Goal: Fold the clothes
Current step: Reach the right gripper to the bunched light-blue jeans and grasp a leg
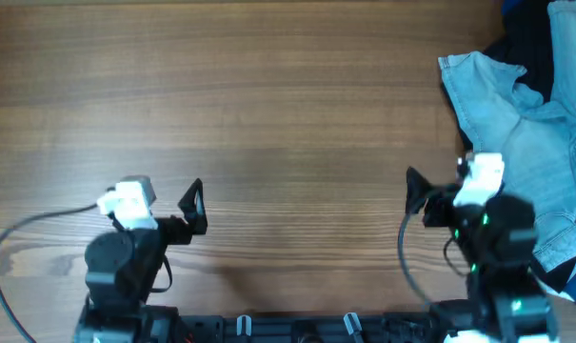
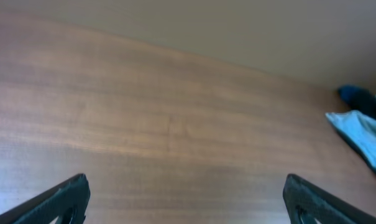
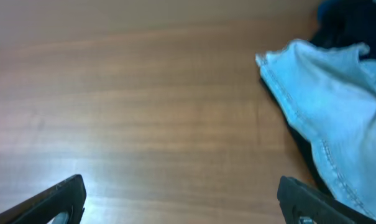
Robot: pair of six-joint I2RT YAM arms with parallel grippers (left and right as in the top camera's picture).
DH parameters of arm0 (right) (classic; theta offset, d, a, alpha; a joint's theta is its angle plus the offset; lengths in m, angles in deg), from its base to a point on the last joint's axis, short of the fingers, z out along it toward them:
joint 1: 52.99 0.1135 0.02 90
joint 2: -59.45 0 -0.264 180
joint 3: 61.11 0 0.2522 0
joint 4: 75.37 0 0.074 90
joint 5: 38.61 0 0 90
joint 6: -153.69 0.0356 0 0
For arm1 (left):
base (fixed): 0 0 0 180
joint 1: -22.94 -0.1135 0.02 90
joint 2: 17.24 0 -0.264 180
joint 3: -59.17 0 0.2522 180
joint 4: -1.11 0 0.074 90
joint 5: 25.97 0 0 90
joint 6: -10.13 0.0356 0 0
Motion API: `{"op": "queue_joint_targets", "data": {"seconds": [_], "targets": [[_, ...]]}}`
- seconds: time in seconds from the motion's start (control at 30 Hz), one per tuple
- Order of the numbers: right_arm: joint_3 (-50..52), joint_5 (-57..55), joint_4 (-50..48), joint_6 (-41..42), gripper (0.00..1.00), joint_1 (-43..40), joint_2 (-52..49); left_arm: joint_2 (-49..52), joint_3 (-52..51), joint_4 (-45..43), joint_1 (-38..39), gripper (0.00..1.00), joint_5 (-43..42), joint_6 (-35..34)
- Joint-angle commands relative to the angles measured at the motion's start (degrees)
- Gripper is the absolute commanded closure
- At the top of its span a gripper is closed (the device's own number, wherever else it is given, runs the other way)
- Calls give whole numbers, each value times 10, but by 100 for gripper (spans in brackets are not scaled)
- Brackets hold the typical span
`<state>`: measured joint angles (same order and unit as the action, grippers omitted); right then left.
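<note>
The denim clothes have a seamed edge (image 1: 464,129) (image 3: 304,119) beside the bare wood, a little nearer to me than their far corner. I need to close my right gripper on it there.
The pale light-blue denim clothes (image 1: 530,133) lie crumpled at the table's right edge, seams showing. They also show in the right wrist view (image 3: 327,99) at the right, and as a small blue corner in the left wrist view (image 2: 365,134). My left gripper (image 1: 194,208) is open and empty over bare wood at the front left, far from the denim. My right gripper (image 1: 416,195) is open and empty at the front right, just left of the denim and not touching it.
A black garment (image 1: 526,43) lies under and behind the denim at the far right, also in the right wrist view (image 3: 340,22). The wooden table (image 1: 268,114) spreads across the left and middle. A cable (image 1: 21,233) runs from the left arm.
</note>
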<state>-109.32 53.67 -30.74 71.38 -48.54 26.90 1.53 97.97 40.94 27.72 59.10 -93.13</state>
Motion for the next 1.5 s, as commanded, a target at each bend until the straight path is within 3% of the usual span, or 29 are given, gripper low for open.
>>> {"op": "queue_joint_targets", "data": {"seconds": [0.0, 0.2, 0.27, 0.33, 0.43, 0.6, 0.7, 0.87, 1.03, 1.17, 1.47], "targets": [[-132, -10, 89, 10, 0, -3, -124, 107, 105, 67, 3, 0, -21, -9], [-256, -12, 115, -45, 0, -3, -279, 247, 243, 171, 3, 0, -47, -9], [-256, -94, 78, -59, 0, -6, -314, 266, 248, 171, 3, 0, -47, -10], [-256, -188, 53, -58, 0, -19, -358, 273, 248, 173, 3, 0, -47, -10], [-256, -244, 37, -62, 1, -49, -434, 274, 248, 173, 3, 0, -47, -10], [-256, -274, 24, -61, 0, -101, -566, 274, 248, 174, 3, 0, -47, -9], [-256, -278, 9, -33, 7, -133, -627, 274, 248, 174, 3, 0, -47, -9], [-256, -273, -25, -30, 26, -142, -667, 274, 248, 175, 3, 0, -47, -9], [-254, -273, -51, -30, 30, -143, -695, 274, 248, 175, 3, 0, -47, -9], [-254, -273, -70, -30, 46, -143, -702, 274, 248, 175, 3, 0, -47, -9], [-243, -273, -92, -31, 48, -143, -703, 274, 248, 175, 3, 0, -46, -9]]}}
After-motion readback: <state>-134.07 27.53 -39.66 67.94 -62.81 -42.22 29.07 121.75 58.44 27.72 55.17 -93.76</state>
